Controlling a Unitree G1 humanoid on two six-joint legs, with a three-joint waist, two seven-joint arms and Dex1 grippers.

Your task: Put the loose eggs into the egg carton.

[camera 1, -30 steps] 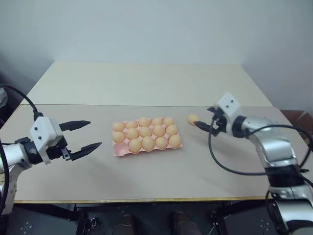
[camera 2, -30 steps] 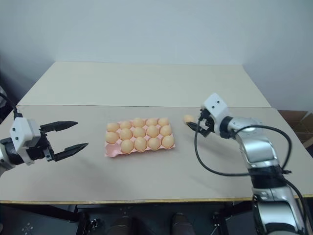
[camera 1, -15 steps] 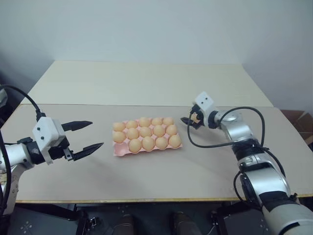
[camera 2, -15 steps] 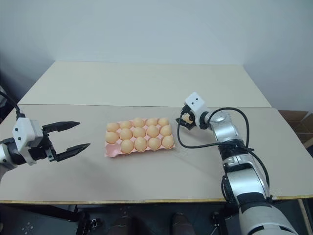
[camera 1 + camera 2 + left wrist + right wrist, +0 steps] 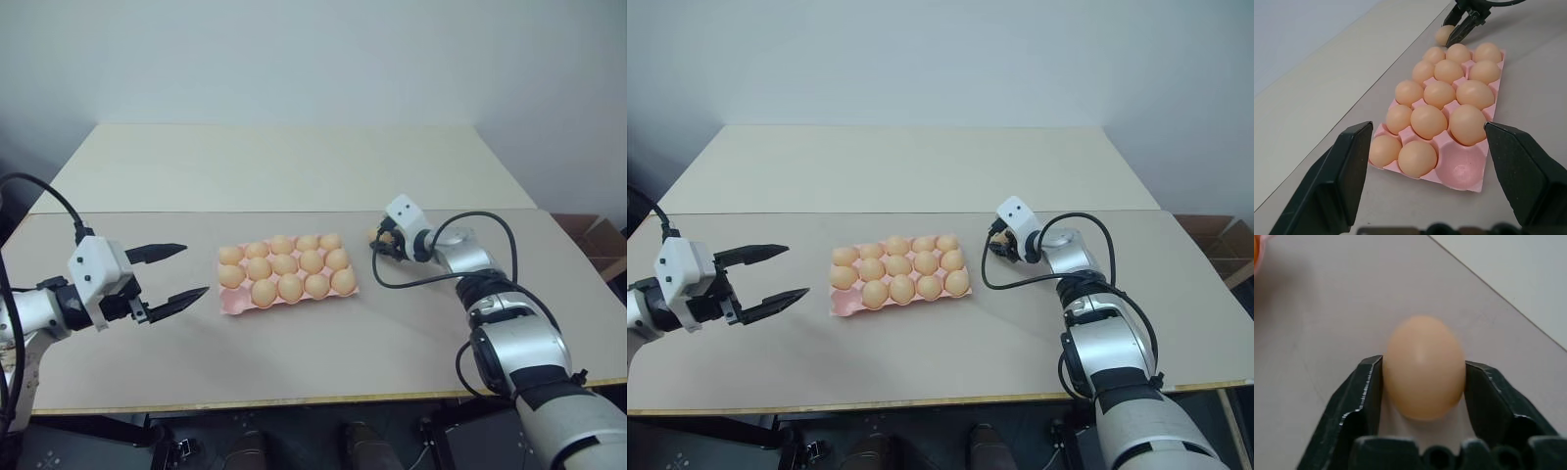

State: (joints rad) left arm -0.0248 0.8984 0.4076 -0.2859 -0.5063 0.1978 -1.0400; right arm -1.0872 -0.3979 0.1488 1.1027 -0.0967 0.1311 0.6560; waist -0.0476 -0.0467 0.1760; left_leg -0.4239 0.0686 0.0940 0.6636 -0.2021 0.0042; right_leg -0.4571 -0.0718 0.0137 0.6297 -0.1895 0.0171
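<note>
My right gripper is going to release the egg in the bare corner cup of the pink egg carton (image 5: 234,299).
The pink egg carton (image 5: 233,303) lies mid-table with eggs in all cups but one; its near-left corner cup (image 5: 1460,169) is bare. A loose egg (image 5: 1423,367) rests on the table just right of the carton's far right corner. My right gripper (image 5: 379,241) is shut on this egg, one black finger (image 5: 1364,391) pressed against each side. The left wrist view also shows that egg (image 5: 1443,34) and the right gripper's fingers at it. My left gripper (image 5: 194,268) hovers open left of the carton, with nothing between its fingers.
The grey table (image 5: 323,352) meets a cream table (image 5: 284,162) behind it along a seam. A cardboard box (image 5: 600,241) stands on the floor at the far right. A black cable loops beside the right forearm.
My right arm reached in toward the loose egg from the right and its fingers shut on the egg. The left arm has kept still. The view shifted slightly.
</note>
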